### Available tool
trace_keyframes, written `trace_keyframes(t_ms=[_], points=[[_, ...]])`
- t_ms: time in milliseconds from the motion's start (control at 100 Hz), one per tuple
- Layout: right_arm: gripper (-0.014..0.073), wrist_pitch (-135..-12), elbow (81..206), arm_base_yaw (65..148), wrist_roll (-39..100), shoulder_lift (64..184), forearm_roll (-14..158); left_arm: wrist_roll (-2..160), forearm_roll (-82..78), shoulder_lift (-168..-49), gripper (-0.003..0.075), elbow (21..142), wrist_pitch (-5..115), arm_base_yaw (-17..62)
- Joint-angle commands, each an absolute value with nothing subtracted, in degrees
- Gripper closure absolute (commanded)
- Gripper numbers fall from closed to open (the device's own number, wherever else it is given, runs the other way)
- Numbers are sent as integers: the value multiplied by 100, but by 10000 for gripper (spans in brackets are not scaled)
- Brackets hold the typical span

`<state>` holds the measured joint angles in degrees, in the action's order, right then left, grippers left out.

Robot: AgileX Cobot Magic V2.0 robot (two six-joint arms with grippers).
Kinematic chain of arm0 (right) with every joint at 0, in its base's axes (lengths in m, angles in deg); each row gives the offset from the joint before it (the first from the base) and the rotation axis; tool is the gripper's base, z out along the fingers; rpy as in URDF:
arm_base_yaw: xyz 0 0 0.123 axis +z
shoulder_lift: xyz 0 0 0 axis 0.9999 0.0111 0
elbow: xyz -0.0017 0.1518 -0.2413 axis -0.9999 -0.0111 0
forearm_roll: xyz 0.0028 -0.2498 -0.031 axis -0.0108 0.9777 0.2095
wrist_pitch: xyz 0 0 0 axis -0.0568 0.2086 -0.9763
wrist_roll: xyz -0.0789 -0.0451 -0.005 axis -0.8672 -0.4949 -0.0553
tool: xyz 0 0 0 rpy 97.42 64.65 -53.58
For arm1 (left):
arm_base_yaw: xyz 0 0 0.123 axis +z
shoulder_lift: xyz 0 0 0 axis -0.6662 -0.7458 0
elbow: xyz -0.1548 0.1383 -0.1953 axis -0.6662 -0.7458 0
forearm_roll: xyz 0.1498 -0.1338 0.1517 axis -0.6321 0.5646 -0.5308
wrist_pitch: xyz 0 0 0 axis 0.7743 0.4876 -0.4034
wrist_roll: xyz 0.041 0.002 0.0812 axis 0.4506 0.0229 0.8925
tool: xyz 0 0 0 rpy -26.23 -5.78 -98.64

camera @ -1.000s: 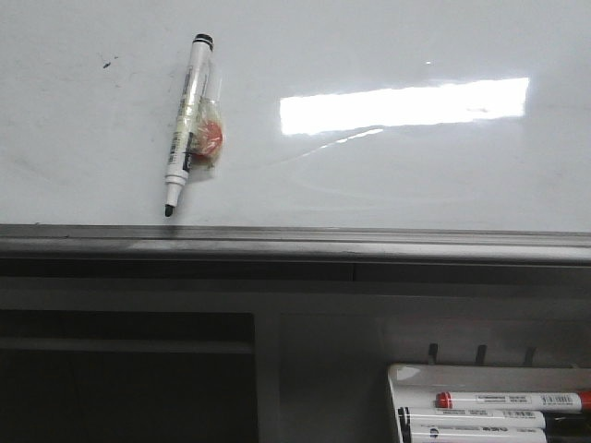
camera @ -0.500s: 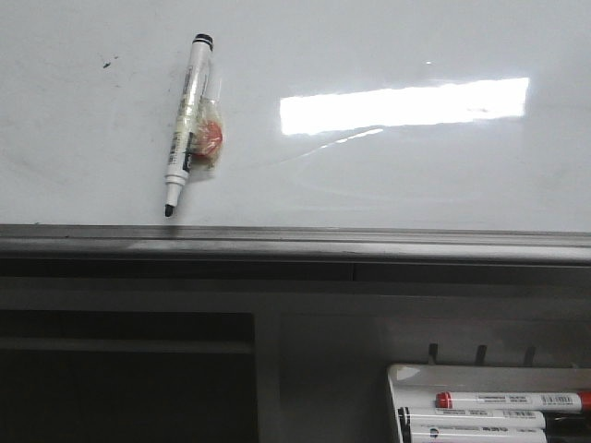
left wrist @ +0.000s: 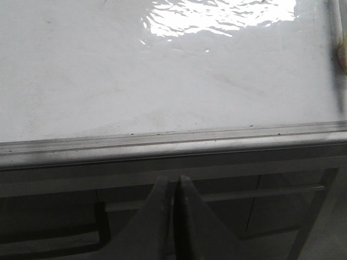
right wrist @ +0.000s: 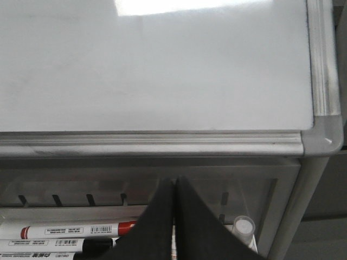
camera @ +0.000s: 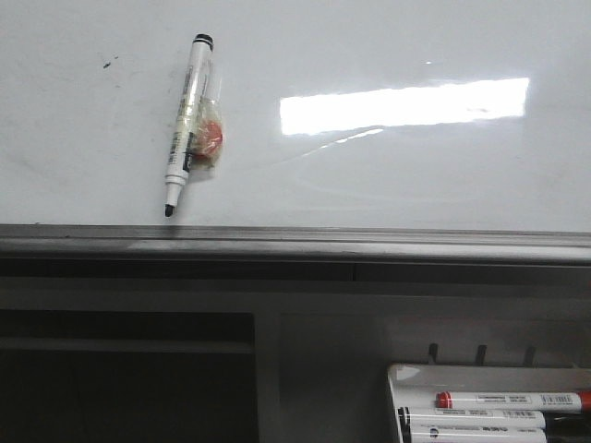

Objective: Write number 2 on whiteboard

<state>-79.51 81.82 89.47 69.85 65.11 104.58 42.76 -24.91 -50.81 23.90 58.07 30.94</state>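
My left gripper will close on the lower body [camera: 178, 164] near the black tip of the white marker lying beside the red wrapped object.
The whiteboard [camera: 388, 175] is a glossy white board with glare and a grey metal rail [camera: 295, 242] along its near edge. No number 2 shows on it; only a small dark speck [camera: 108, 63] is at the upper left. A white marker with a black cap and tip [camera: 186, 120] lies on the board at the left, with a red object in clear wrap [camera: 209, 137] beside it. My left gripper [left wrist: 172, 179] is shut and empty, below the rail in the left wrist view. My right gripper [right wrist: 174, 181] is shut and empty, below the board's right corner [right wrist: 324, 135].
A white marker tray [camera: 406, 374] at the lower right holds several markers, one with a red cap [camera: 512, 401]; it also shows in the right wrist view [right wrist: 70, 232]. A small white bottle [right wrist: 244, 224] stands near the tray's right end. A dark shelf frame [camera: 129, 378] sits below the rail.
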Motion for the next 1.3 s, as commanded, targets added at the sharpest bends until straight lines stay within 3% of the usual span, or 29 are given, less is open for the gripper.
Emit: trace_keyframes(t_ms=[0,200,390,460,650,780,920,990,1140,1200,1290], points=[[665,-7769,8043,8955,6964,6383,10554,4237,-2451,-4921,741,2328,5368,3124],[665,-6991,8043,8955,6964,6383,11374,4237,-2214,-4921,741,2328,5150,3124],[664,-4344,8043,8955,7216,6383,10920,4237,1231,-4921,741,2328,4324,3110],[664,-3798,8055,8994,8241,6383,10593,4237,2310,-4921,741,2339,4215,3110],[664,-4781,8380,9002,9507,6383,9979,4279,3308,-4921,741,2484,4331,3110],[664,-5781,9210,9152,9587,6469,10035,4855,1603,-5147,741,3401,5143,3110],[623,-7416,10391,9630,9202,7135,10306,4855,-349,-6361,734,4820,6355,3147],[501,-7831,10844,10006,8717,7560,10306,5051,-807,-7184,648,5487,7036,3147],[168,-8227,11388,10778,8579,8500,10294,5635,-247,-8886,240,6464,7770,3124],[120,-8188,11416,11030,8579,8781,10294,5957,406,-9398,201,6675,7920,3110],[123,-8095,11416,11261,8579,9122,10279,6812,1363,-10054,262,6823,7926,2949]])
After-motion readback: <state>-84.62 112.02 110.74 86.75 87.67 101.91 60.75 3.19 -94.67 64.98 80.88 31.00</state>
